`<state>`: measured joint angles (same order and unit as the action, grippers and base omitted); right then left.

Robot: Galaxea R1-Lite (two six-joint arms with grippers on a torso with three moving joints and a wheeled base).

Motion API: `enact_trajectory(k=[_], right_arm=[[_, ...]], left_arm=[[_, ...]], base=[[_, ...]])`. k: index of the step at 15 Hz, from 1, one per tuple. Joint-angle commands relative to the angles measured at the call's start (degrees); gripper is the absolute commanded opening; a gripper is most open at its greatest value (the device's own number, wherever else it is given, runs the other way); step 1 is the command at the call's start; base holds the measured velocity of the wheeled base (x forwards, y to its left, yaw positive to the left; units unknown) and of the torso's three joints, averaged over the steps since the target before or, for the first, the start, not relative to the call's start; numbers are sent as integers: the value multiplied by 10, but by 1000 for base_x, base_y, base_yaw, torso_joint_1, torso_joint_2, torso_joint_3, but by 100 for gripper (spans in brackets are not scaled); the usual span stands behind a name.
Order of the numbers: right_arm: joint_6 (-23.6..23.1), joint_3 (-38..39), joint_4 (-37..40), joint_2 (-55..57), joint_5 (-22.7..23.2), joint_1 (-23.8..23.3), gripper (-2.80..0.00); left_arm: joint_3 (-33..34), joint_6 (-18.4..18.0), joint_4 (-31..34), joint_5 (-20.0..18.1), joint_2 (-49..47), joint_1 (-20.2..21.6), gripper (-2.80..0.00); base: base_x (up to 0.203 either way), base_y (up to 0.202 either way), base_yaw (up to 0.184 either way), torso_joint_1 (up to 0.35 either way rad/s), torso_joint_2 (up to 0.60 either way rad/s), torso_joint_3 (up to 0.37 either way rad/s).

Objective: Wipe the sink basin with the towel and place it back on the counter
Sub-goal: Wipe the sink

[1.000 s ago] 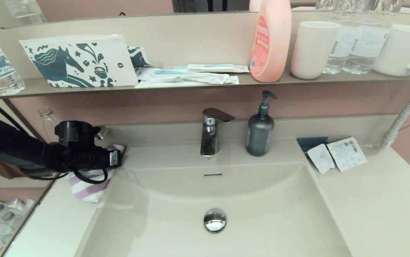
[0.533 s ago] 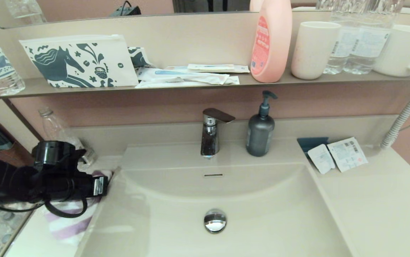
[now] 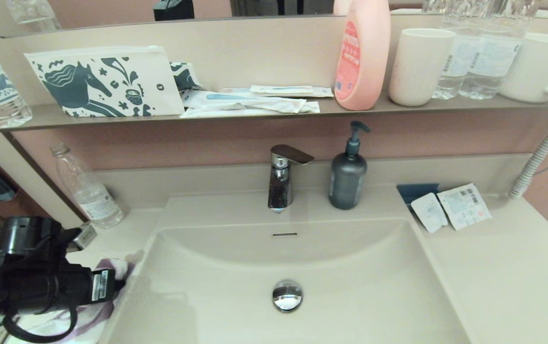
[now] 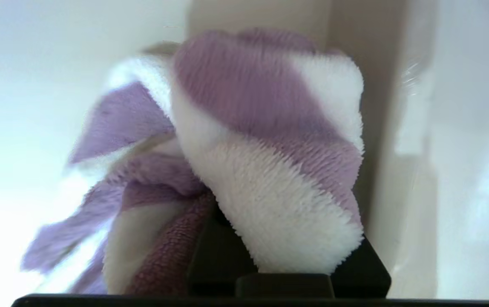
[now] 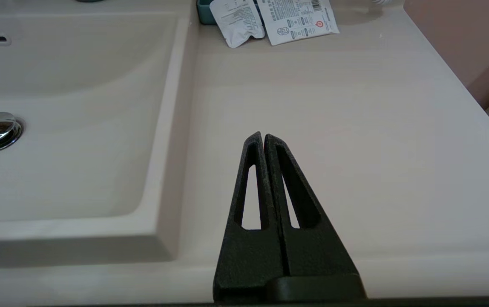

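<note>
My left gripper is going to put the towel down on the plastic bottle's side of the counter (image 3: 67, 333), near the front.
The purple-and-white striped towel (image 3: 114, 265) is bunched under my left gripper (image 3: 111, 283), on the counter (image 3: 126, 229) right at the left rim of the sink basin (image 3: 350, 267). In the left wrist view the towel (image 4: 266, 140) wraps over the jaws, which are shut on it, and it hides the fingertips. The basin's chrome drain plug (image 3: 287, 295) and overflow slot (image 3: 284, 234) are uncovered. My right gripper (image 5: 263, 136) is out of the head view. It hovers shut and empty over the counter (image 5: 355, 106) to the right of the basin (image 5: 78, 162).
A faucet (image 3: 281, 179) and a grey soap dispenser (image 3: 348, 177) stand behind the basin. A plastic bottle (image 3: 88, 191) is at the back left of the counter, and sachets (image 3: 450, 208) lie at the back right. The shelf (image 3: 255, 113) above carries the horse-print pouch (image 3: 102, 81), a pink bottle (image 3: 362, 55) and cups.
My left arm has pulled the towel from the back-left corner of the counter toward the front, along the basin's left rim. The bottle behind it is now uncovered.
</note>
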<state>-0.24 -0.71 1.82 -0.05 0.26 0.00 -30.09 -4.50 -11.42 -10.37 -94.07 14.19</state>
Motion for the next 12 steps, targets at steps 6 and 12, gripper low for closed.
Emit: enact_trajectory(k=[6, 12], right_arm=[[0, 0, 0, 0, 0, 0, -280], [0, 0, 0, 0, 0, 0, -280]], left_arm=[[-143, 117, 95, 95, 139, -117, -280], [-156, 114, 299, 252, 208, -111, -280]], base=[[0, 0, 0, 0, 0, 0], [0, 0, 0, 0, 0, 0]])
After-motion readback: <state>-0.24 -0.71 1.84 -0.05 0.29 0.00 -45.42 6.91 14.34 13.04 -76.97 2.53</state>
